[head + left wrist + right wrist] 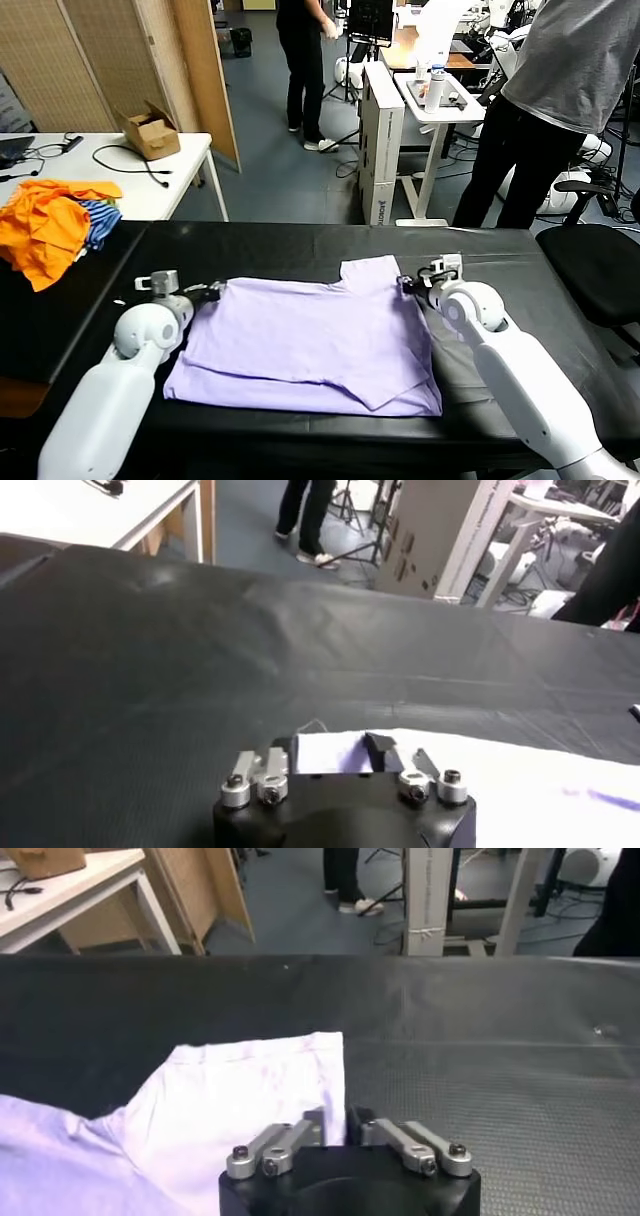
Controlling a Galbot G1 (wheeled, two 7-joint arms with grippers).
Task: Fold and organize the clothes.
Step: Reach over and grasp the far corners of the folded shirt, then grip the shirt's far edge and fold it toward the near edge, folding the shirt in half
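Observation:
Next, I let go of the T-shirt's far corner with my left gripper on its side edge (199,349), just past the long near fold line.
The pale lavender T-shirt (310,340) lies flat on the black table (290,245), partly folded, with one sleeve pointing to the far side. My left gripper (212,292) sits at its far left corner. In the left wrist view the left gripper (330,748) has that corner of the T-shirt (520,790) between its fingers (378,748). My right gripper (408,284) is at the far right edge beside the sleeve. In the right wrist view the right gripper (335,1120) is still open, with the edge of the T-shirt (230,1098) between its fingers.
A heap of orange and blue-striped garments (50,225) lies at the table's far left. Behind it a white desk holds a cardboard box (150,130) and cables. Two people stand beyond the table, and an office chair (600,265) is at the right.

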